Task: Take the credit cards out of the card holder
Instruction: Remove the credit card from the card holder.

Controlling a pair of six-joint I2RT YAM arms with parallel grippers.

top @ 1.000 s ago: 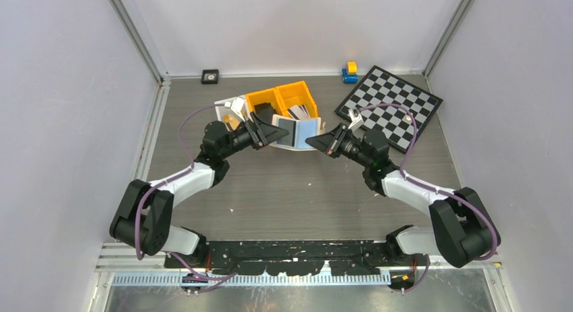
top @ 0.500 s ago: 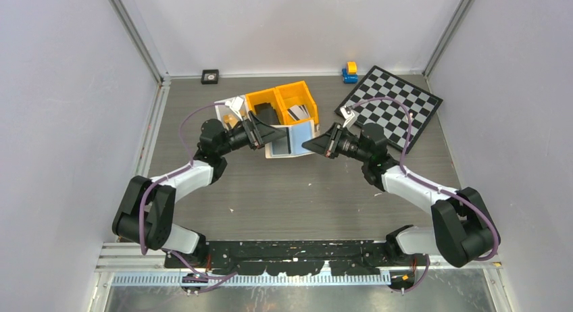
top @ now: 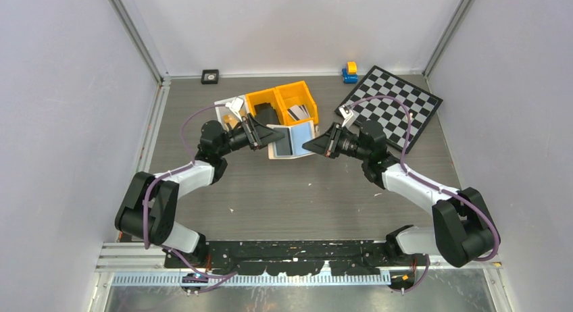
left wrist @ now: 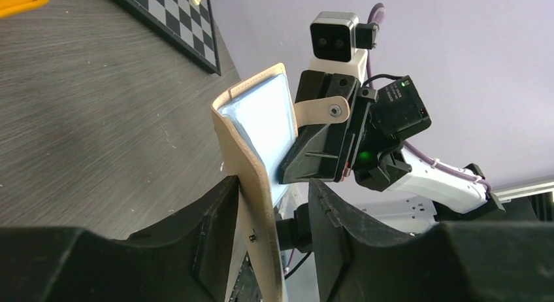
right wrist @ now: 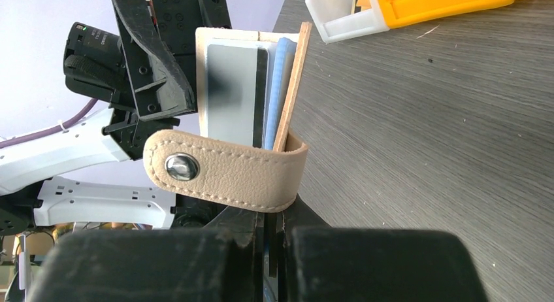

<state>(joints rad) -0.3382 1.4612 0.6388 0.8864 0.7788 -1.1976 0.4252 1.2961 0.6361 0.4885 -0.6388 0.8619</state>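
I can see my right gripper pinching the holder's edge, away from the card in the inner pocket, so next I open it and grip the card's edge (right wrist: 260,96).
The tan card holder (top: 292,140) hangs open above the table between both arms, its blue-grey inside facing up. My right gripper (top: 313,144) is shut on the holder's right edge (right wrist: 293,86), just under the snap strap (right wrist: 225,172). A silvery credit card (right wrist: 232,96) with a dark stripe sits in the inner pocket. My left gripper (top: 270,133) straddles the left flap (left wrist: 251,158). The flap rests against one finger (left wrist: 209,250), and a gap shows between it and the other finger (left wrist: 336,236). Another striped card (top: 299,112) lies in the right orange bin.
Two orange bins (top: 280,96) and a white tray (top: 226,108) stand just behind the holder; a black item (top: 265,113) lies in the left bin. A chessboard (top: 392,104) lies at the back right beside a blue-yellow toy (top: 349,72). A small black square (top: 210,75) sits at the back wall.
My left jaws spread wide, then narrowed around the holder's left flap. The right gripper kept its hold and shifted slightly to the front with the holder.
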